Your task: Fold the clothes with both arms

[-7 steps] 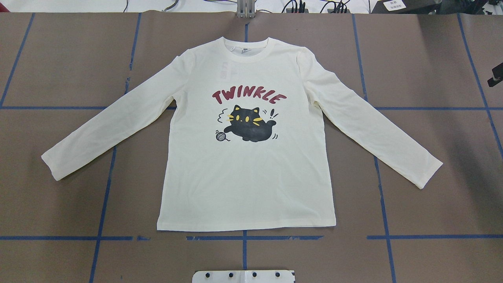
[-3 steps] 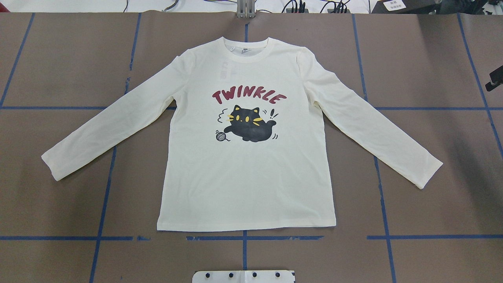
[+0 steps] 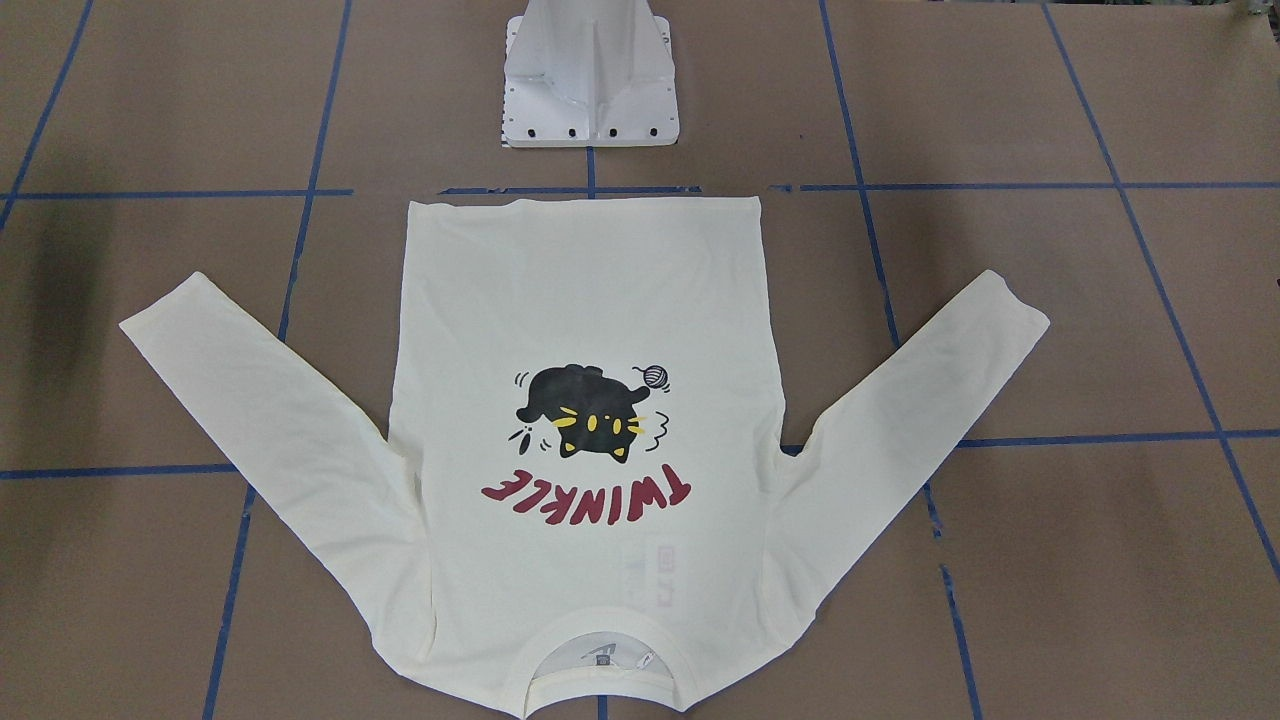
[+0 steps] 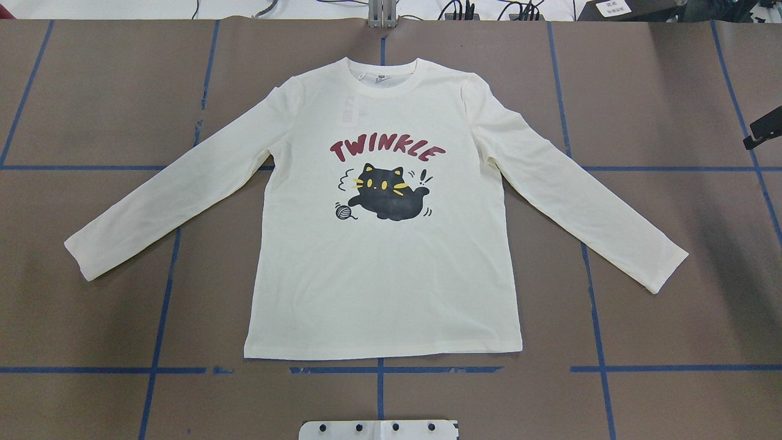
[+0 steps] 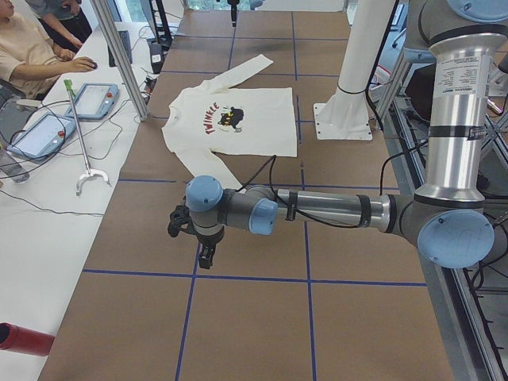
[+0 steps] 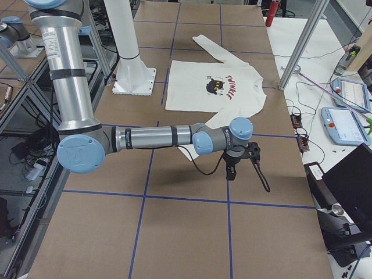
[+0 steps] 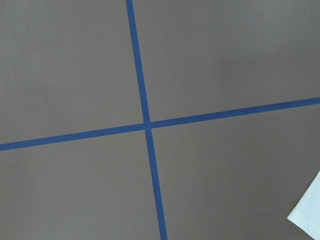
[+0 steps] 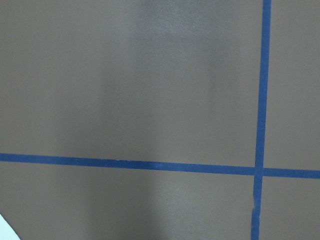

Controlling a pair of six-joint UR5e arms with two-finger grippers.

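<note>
My right gripper should grip the nearest sleeve cuff of the cream T-shirt, by the cuff's corner (image 3: 138, 319) away from the white pedestal base.
The cream long-sleeved T-shirt (image 4: 379, 275) lies flat on the brown table, cat print and red "TWINKLE" facing up, collar away from the robot and both sleeves spread out; it also shows in the front view (image 3: 580, 290). My left gripper (image 5: 205, 255) hangs over bare table beyond the left sleeve cuff (image 4: 85, 256), apart from the cloth. My right gripper (image 6: 231, 171) hangs over bare table beyond the right cuff (image 4: 663, 269); a black part of it (image 4: 760, 133) pokes in at the overhead view's right edge. I cannot tell whether either is open or shut. Neither holds the shirt.
The white pedestal base (image 3: 590, 90) stands at the near table edge behind the shirt's hem. Blue tape lines (image 4: 379, 370) grid the table. A side bench with control tablets (image 5: 48, 131), a seated person (image 5: 24, 55) and metal posts (image 5: 119, 55) lines the far edge.
The black part of the right gripper at the overhead view's right edge has moved a little inward and toward the robot. The shirt has not moved.
</note>
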